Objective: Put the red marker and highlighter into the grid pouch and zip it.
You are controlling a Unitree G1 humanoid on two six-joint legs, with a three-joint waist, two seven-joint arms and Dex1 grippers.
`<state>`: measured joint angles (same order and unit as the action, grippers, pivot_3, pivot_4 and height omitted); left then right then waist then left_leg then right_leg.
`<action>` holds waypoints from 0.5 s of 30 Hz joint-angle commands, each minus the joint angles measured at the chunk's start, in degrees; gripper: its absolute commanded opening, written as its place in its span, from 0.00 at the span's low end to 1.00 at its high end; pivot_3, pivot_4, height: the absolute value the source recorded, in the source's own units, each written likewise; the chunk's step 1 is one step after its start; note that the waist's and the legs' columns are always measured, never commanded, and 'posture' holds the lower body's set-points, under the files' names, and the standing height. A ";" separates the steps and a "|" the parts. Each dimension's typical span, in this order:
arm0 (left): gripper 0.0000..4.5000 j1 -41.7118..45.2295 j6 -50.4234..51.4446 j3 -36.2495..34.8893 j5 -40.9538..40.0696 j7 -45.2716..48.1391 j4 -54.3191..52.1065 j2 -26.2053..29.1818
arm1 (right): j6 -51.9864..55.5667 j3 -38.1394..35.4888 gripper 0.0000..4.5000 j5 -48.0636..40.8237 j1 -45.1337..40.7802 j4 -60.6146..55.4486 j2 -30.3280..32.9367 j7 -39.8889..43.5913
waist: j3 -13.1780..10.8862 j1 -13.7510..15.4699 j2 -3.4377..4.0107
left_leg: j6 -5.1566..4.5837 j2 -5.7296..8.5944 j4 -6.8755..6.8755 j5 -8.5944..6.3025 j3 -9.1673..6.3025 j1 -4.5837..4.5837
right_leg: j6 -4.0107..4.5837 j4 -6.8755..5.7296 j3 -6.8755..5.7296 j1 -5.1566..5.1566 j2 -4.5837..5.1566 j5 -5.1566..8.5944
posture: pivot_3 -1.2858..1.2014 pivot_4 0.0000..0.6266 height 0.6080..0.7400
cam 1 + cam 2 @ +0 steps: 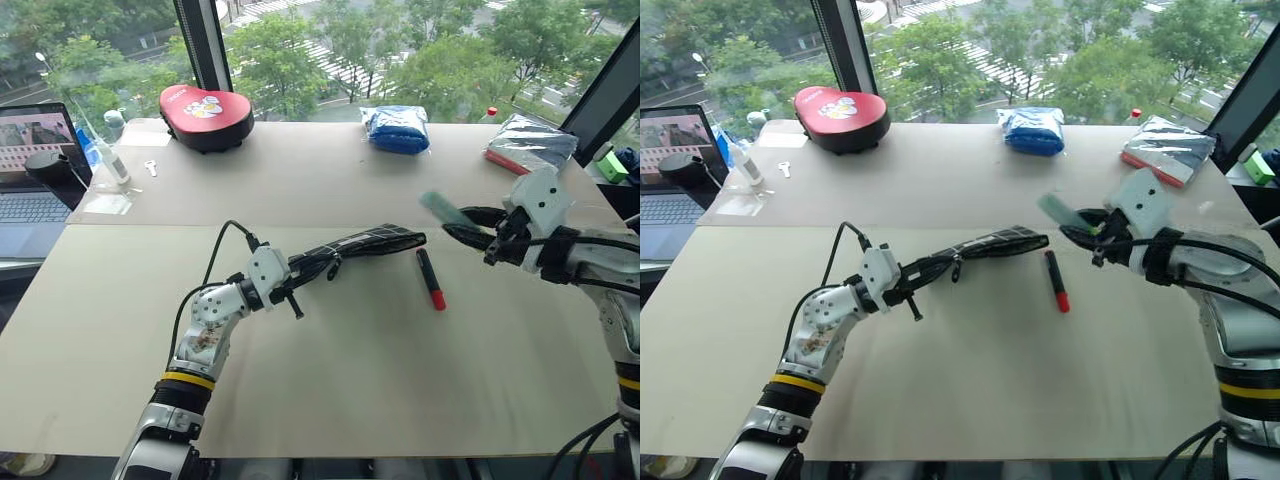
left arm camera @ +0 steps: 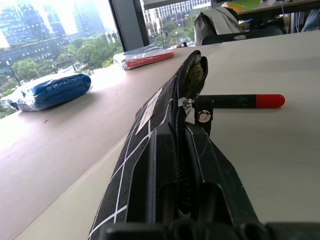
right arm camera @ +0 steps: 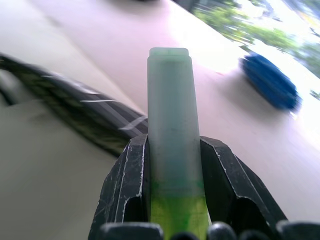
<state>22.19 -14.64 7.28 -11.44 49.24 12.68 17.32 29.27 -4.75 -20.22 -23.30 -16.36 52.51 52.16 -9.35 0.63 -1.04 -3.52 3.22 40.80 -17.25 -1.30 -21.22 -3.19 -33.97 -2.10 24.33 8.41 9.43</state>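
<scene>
I will let go of the highlighter with my right gripper inside the gaping opening of the grid pouch (image 1: 364,247) (image 3: 87,111), toward the far end of the pouch. The highlighter still hangs above the table beside the pouch.
My left gripper (image 1: 300,270) is shut on one end of the grid pouch (image 1: 365,243), holding it raised edge-up over the table with its zipper side up and its mouth gaping at the far end (image 2: 196,67). The red marker (image 1: 431,279) lies flat on the table just right of the pouch's far end. My right gripper (image 1: 462,225) hangs above the table to the right of the pouch, shut on the highlighter (image 3: 172,145); its pale cap (image 1: 438,208) sticks out toward the pouch.
A red oval case (image 1: 205,115) sits at the back left, a blue packet (image 1: 397,129) at the back centre and a wrapped red-edged packet (image 1: 528,141) at the back right. A laptop (image 1: 35,170) and a small bottle (image 1: 110,150) stand at the far left.
</scene>
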 commanded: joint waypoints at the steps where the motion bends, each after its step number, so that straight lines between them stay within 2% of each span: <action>1: 0.00 -0.34 -0.92 -0.53 -0.73 -0.08 -1.40 -0.18 | -4.15 1.71 0.23 2.64 -0.19 -0.22 2.40 3.35 | 0.00 0.01 0.00 | 0.00 0.00 0.00 0.00 0.01 -0.01 | 0.00 0.00 0.01 0.01 0.00 0.00 | 0.52 0.24 1.00; 15: 0.00 -1.44 -1.62 0.32 0.30 -0.75 -2.11 -0.56 | -8.94 10.02 0.23 10.62 -1.73 3.95 0.33 5.03 | -0.01 0.05 -0.01 | 0.06 -0.01 0.00 0.02 0.00 -0.05 | 0.01 0.02 0.02 0.08 0.01 0.00 | 0.52 0.24 1.00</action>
<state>20.53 -14.83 7.64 -11.11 48.87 12.65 17.11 21.86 5.20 -10.73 -23.47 -12.37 53.25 57.27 -9.36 0.68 -1.05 -3.46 3.21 40.80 -17.23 -1.29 -21.27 -3.18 -33.95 -2.08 24.41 8.42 9.43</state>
